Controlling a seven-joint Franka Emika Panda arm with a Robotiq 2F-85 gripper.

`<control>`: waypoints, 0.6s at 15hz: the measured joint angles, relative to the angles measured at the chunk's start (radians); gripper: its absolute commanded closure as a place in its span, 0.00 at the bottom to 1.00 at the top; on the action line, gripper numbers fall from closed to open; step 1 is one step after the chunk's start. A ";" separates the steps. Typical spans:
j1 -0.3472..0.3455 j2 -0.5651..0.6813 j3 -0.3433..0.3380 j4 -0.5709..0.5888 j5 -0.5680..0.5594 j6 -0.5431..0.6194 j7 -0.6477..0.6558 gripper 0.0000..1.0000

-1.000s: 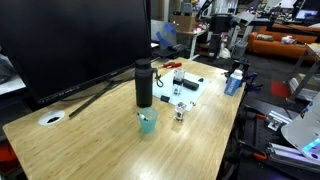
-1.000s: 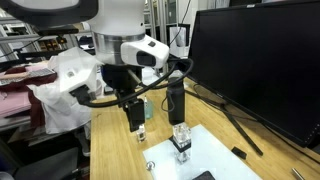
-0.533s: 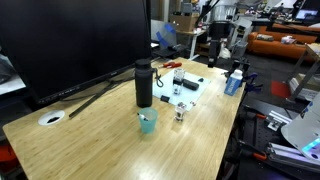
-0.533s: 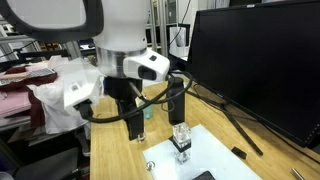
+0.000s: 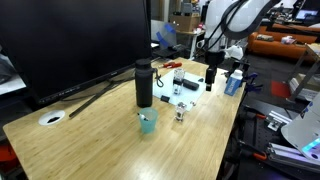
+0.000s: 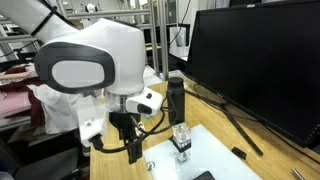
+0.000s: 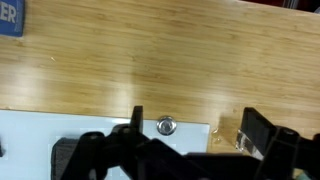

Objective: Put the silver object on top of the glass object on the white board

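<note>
My gripper is to close next on the sides of the silver object (image 5: 193,103) (image 7: 166,126) at the white board's corner, near the small glass off the board.
The silver object (image 7: 166,125) is a small round metal piece lying on the corner of the white board (image 7: 40,135); it also shows in an exterior view (image 6: 150,166). A glass object on a black base (image 6: 181,138) stands on the white board (image 6: 215,160). My gripper (image 7: 200,128) is open and empty, low over the board's corner, with the silver object just inside one finger. A second small glass (image 7: 245,140) stands off the board beside the other finger. In an exterior view the gripper (image 5: 212,78) hangs above the board (image 5: 188,90).
A black bottle (image 5: 144,83) stands beside the board, also in the other exterior view (image 6: 176,98). A teal cup (image 5: 147,122) and a small white disc (image 5: 50,118) sit on the wooden table. A large monitor (image 5: 80,40) stands behind. A blue item (image 7: 10,18) lies near the edge.
The arm has swung in and come down toward the board's corner, now covering the small off-board glass in one exterior view. The objects have not moved.
</note>
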 measured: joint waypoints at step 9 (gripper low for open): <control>-0.001 0.036 0.000 0.001 0.051 0.026 -0.029 0.00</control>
